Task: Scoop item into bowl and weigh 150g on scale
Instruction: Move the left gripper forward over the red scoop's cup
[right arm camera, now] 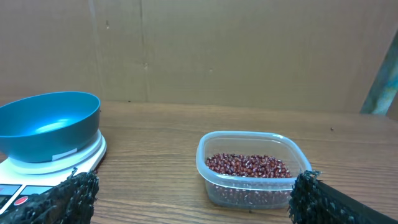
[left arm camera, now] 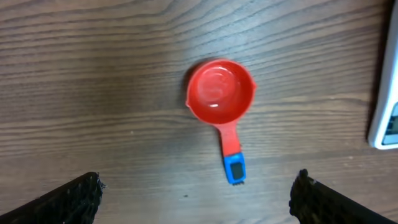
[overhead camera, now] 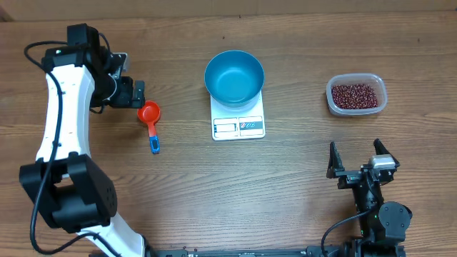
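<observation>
The robot's left gripper needs to next close on the far rim (overhead camera: 147, 102) (left arm camera: 217, 60) of the red scoop, on the side opposite the scoop's blue-tipped handle.
The dark red beans (overhead camera: 355, 94) fill a clear plastic tub (overhead camera: 333, 101) at the far right. An empty blue bowl (overhead camera: 234, 78) stands on the white scale (overhead camera: 238, 126) in the middle. To the left lies a red scoop (overhead camera: 150, 114) with a blue handle tip. My left gripper (overhead camera: 137, 95) is open just left of the scoop; in the left wrist view the scoop (left arm camera: 221, 93) lies ahead of the gripper (left arm camera: 198, 186), untouched. Near the front right, my right gripper (overhead camera: 355, 151) is open and empty; the right wrist view has the beans (right arm camera: 247, 166) and bowl (right arm camera: 53, 127) ahead of the gripper (right arm camera: 196, 186).
The wooden table carries only these things. The scale's edge (left arm camera: 387, 118) shows at the right of the left wrist view. A brown cardboard wall (right arm camera: 217, 50) stands behind the table's far edge.
</observation>
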Controlling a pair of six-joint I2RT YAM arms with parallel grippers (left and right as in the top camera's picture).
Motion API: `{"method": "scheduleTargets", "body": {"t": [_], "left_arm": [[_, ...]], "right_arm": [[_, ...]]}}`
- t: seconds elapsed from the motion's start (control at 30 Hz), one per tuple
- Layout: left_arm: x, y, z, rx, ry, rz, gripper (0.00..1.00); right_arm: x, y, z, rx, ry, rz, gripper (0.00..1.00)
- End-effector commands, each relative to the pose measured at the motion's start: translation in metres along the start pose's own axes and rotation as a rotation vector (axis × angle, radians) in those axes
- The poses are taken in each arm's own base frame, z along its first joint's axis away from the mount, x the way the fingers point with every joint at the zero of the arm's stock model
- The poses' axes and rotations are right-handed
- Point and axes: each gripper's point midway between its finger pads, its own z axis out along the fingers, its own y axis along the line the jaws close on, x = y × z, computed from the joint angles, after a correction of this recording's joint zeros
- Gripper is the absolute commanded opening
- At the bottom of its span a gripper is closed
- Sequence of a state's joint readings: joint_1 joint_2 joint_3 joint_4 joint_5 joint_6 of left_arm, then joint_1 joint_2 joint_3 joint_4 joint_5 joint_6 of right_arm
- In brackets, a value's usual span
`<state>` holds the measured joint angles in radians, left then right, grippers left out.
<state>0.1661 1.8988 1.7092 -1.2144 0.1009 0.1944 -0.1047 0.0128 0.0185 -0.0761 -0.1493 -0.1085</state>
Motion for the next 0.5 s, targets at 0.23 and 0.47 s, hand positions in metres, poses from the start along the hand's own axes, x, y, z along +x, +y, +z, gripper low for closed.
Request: {"method": "scheduleTargets", "body": {"t": [0.23,0.47], "left_arm": [[-0.011,0.016,0.029,-0.031,0.026,0.006,1.0],[-0.011,0.019,0.064,-0.019,0.079,0.002,0.99]], "right_arm": [[0.002,-0.001,0.0,0.007,-0.003,0.0,1.0],[0.002,-0.001,0.0,0.007,-0.002,0.0,1.0]]}}
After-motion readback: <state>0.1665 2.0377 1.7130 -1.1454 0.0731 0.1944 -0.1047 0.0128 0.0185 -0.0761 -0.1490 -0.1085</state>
